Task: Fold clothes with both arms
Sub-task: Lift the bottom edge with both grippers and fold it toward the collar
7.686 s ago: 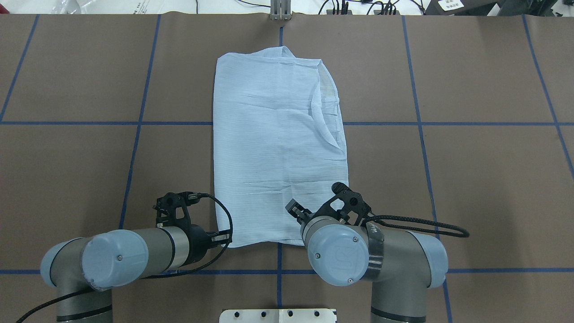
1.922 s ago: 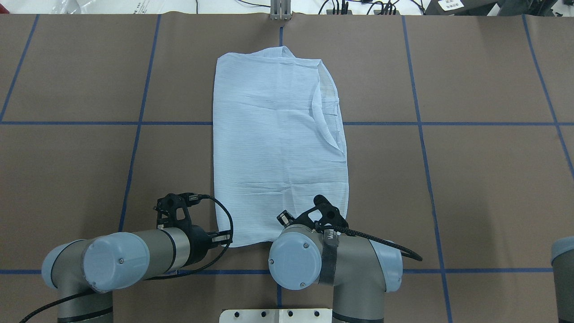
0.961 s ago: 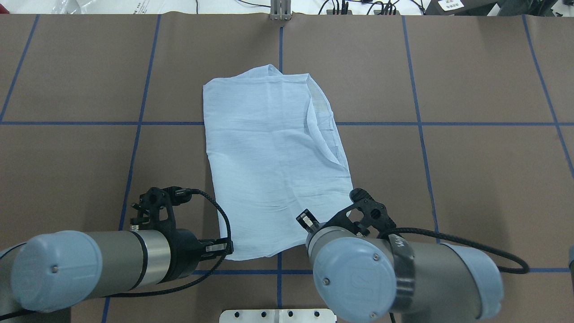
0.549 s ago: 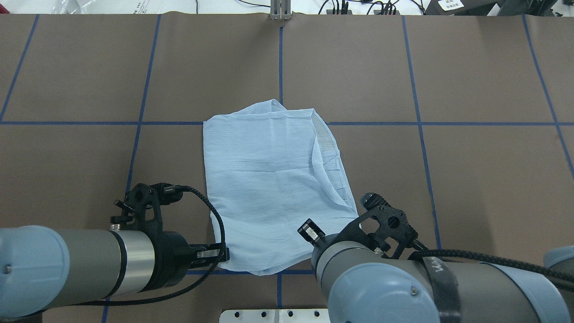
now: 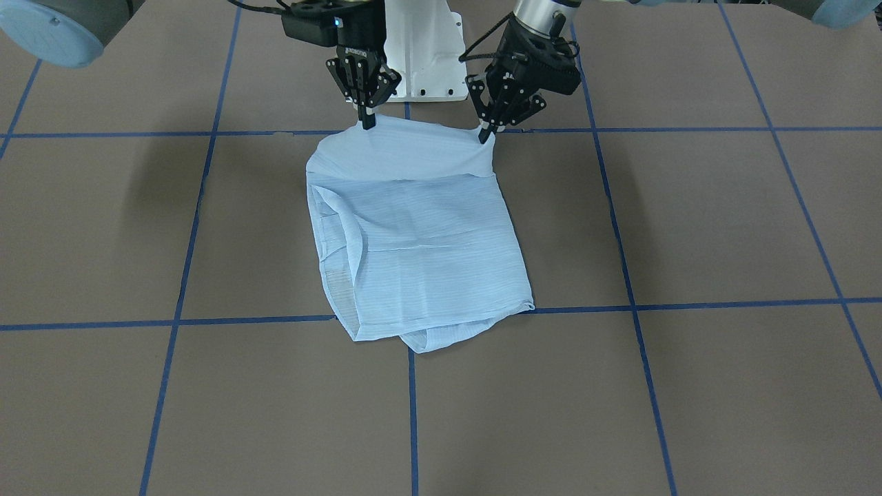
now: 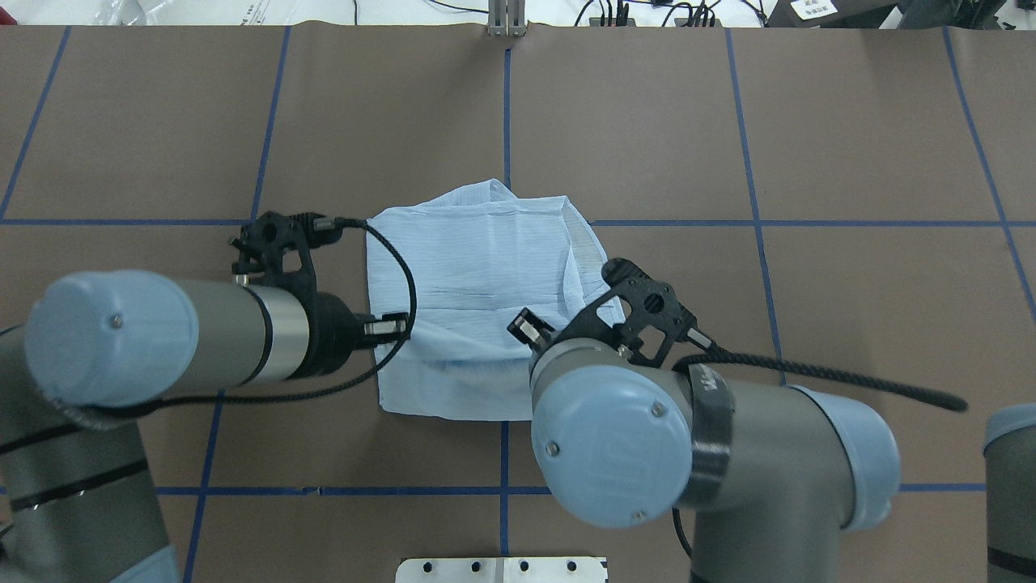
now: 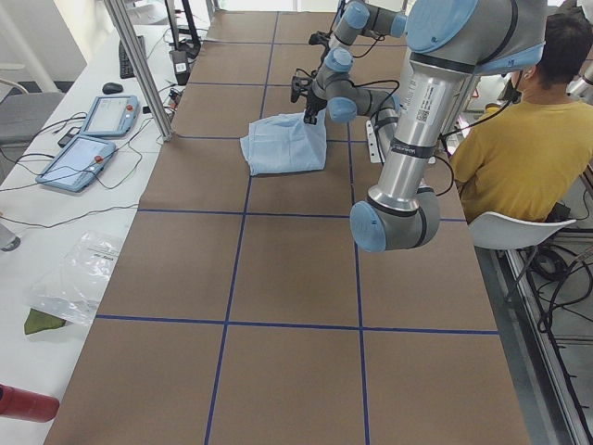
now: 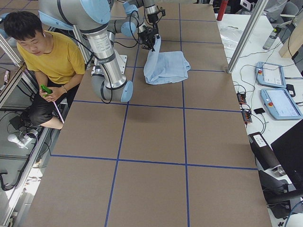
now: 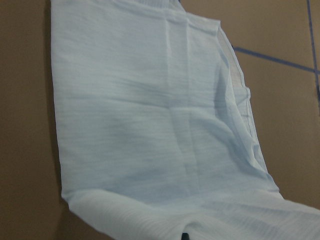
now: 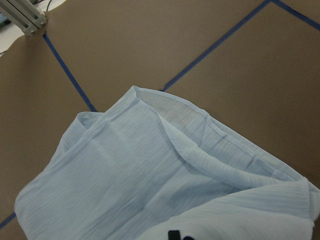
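The robot's left gripper needs to let go of the hem corner, now lifted off the table, on the shirt's far corner (image 5: 531, 306) along the same side edge.
The clothes are one light-blue striped shirt (image 5: 420, 234), folded narrow and lying on the brown table cover near the middle. Its hem on the robot's side is lifted off the table and hangs stretched between the two grippers. My left gripper (image 5: 486, 131) is shut on one hem corner and my right gripper (image 5: 368, 122) is shut on the other. In the overhead view the left gripper (image 6: 396, 328) sits at the shirt's (image 6: 477, 267) left edge, and the right gripper shows over the shirt's right side. Both wrist views look down on the shirt (image 9: 150, 125) (image 10: 150, 185).
The white pedestal base (image 5: 424, 48) stands just behind the grippers. A person in a yellow top (image 7: 519, 139) sits beside the robot. Control tablets (image 7: 93, 139) lie on the white side table beyond the far edge. An aluminium post (image 6: 506, 20) stands at that edge.
Both arms first dragged the shirt toward the robot. Since half a second ago they have raised its near hem and carried it away from the robot, over the rest of the shirt.
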Motion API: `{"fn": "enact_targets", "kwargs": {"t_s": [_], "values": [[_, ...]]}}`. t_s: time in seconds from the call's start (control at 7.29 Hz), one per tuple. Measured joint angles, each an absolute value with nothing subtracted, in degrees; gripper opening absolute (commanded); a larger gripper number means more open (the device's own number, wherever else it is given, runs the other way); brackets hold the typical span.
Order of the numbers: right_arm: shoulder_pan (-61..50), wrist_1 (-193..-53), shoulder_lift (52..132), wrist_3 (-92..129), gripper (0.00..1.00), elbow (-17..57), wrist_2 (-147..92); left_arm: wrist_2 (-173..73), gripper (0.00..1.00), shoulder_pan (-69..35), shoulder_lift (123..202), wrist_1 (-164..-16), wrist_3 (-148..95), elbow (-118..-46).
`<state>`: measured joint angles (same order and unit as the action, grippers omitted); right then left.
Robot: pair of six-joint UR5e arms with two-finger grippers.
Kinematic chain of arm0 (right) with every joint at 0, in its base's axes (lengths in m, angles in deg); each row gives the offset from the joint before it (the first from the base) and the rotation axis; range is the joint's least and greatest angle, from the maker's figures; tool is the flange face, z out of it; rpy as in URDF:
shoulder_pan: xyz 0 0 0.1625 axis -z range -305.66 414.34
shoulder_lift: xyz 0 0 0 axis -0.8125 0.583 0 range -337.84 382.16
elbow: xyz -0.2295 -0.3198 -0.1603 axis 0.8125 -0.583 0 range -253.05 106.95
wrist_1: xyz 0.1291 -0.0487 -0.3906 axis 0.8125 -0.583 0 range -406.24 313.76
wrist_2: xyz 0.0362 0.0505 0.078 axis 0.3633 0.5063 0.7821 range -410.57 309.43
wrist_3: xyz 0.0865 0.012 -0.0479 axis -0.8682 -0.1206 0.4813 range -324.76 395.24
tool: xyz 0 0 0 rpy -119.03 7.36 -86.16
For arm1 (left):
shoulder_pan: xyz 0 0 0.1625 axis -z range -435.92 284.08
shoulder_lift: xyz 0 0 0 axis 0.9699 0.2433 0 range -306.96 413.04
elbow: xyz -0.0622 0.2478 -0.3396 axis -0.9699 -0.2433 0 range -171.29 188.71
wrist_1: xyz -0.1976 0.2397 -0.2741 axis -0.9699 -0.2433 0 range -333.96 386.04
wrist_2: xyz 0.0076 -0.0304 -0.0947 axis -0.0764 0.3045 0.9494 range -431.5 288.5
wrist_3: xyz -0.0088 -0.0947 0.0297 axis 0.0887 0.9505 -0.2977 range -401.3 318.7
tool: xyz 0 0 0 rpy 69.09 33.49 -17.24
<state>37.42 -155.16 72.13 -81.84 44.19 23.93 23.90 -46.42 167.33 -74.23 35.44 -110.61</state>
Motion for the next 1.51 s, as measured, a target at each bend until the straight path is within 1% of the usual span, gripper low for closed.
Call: {"fn": "enact_targets", "kwargs": {"t_s": [0.41,0.69,0.82,0.96,1.1,1.24,1.51], "values": [[29.8,-141.2,65.9,-73.0,0.0,25.8,23.9,22.9,0.0,-40.1,171.3,-74.7,31.0,-99.1],[26.4,-132.1,61.1,-69.4,0.0,12.2,23.8,20.5,0.0,-39.0,174.2,-79.3,30.3,-89.8],[25.6,-128.3,59.8,-68.6,0.0,7.4,23.8,20.0,0.0,-38.9,175.3,-83.9,30.2,-84.5],[25.1,-125.9,59.2,-68.0,0.0,4.4,23.8,19.8,0.0,-38.8,176.0,-87.4,29.6,-80.4],[25.0,-124.8,58.9,-67.1,0.84,3.0,23.7,19.7,0.8,-38.8,176.4,-89.2,28.3,-78.2],[24.8,-124.4,58.9,-66.3,1.0,2.1,23.6,19.6,1.0,-38.7,176.5,-90.0,26.9,-77.3],[23.9,-123.7,57.6,-64.2,1.0,1.2,25.1,20.5,1.0,-37.9,176.0,-90.8,20.1,-78.3]]}}
